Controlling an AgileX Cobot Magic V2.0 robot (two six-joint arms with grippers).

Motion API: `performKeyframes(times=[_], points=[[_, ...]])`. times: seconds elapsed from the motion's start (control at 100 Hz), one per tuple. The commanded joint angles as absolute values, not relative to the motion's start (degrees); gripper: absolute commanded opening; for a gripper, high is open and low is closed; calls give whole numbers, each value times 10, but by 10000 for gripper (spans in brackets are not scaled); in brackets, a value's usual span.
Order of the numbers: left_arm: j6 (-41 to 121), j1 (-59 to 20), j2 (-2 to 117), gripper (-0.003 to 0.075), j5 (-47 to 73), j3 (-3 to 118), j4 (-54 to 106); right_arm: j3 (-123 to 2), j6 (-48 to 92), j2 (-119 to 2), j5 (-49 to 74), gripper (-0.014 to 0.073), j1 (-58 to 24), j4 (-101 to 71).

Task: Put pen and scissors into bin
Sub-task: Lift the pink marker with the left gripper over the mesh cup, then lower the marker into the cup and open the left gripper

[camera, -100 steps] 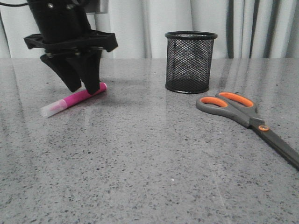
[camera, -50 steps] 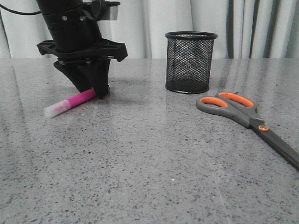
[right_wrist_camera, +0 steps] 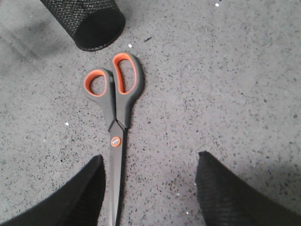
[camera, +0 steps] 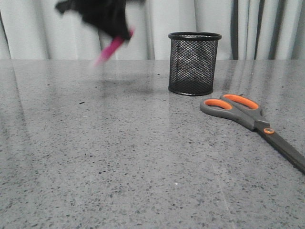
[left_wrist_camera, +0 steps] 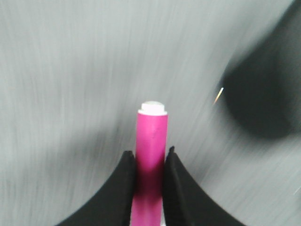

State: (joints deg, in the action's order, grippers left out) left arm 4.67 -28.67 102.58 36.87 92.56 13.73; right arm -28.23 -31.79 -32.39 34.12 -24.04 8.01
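Observation:
My left gripper should release the pink pen standing upright inside the black mesh bin point(camera: 196, 56) point(left_wrist_camera: 268, 89), near the middle of its bottom.
My left gripper point(camera: 116, 34) is blurred, high above the table at the upper left, shut on the pink pen point(camera: 110, 48), which hangs tilted down to the left. In the left wrist view the pen point(left_wrist_camera: 151, 141) sits clamped between the two black fingers point(left_wrist_camera: 176, 183). The black mesh bin point(camera: 194, 63) stands upright to the right of it and is a dark blur in the left wrist view point(left_wrist_camera: 263, 94). The scissors point(camera: 248, 117) lie flat and closed at the right. My right gripper point(right_wrist_camera: 148, 188) is open above the scissors point(right_wrist_camera: 115, 113), their blades beside one finger; the bin point(right_wrist_camera: 89, 21) lies beyond.
The grey speckled table point(camera: 119, 167) stretches from the front edge to the pale curtains point(camera: 267, 28) at the back. Nothing else lies on it.
My left gripper closed on the pen on the table, then lifted it high and to the right, toward the bin. The scissors and bin have not moved.

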Motion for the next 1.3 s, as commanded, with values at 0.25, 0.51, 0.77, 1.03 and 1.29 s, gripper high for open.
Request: performKeyframes(times=[0.25,0.51,0.77,1.03,1.29], points=[[194,-385,983,-19,30,951,377,-303,-310,-329,270,384,-242,115],[196,-420,1055,-19,-44,951,375,-303,-310,-329,270,384,-242,121],[196,-422,1097,-19,-52,951,367,-303,-310,-329,273,384,-242,121],[196,-422,1106,-17,-52,951,367,-303,-310,-329,274,384,-242,121],[196,-422,1105,363,-47,951,351,-303,-310,-329,269,384,-242,121]])
